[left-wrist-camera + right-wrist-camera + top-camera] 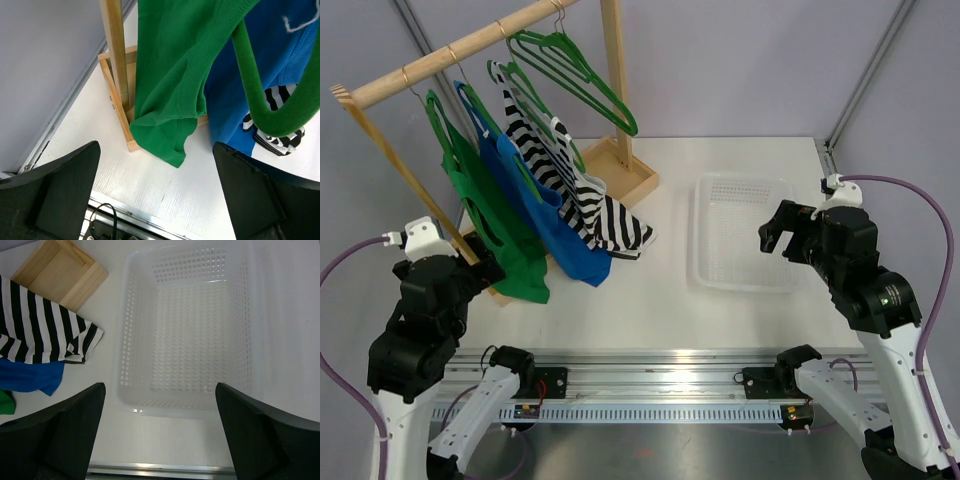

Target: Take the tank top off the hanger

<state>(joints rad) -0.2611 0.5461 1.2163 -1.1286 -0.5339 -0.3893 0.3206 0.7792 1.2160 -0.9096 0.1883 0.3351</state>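
Note:
My left gripper should next move to the upper part of the hanger (427, 106) inside the green tank top, just below the hook. It should then close there.
Three tank tops hang on green hangers from a wooden rack (470, 40): a green one (495, 235), a blue one (550, 225) and a black-and-white striped one (580, 190). An empty green hanger (582, 80) hangs at the rail's right end. My left gripper (485, 268) is open and empty, close beside the green top's lower left. In the left wrist view the green top (175, 90) hangs ahead, with a green hanger (272, 100) close to the camera. My right gripper (775, 235) is open and empty above the white basket (745, 232).
The white perforated basket (187, 330) is empty. The rack's wooden base (620, 170) and upright post (117, 50) stand at the back left. The striped top's hem (45, 330) lies on the table left of the basket.

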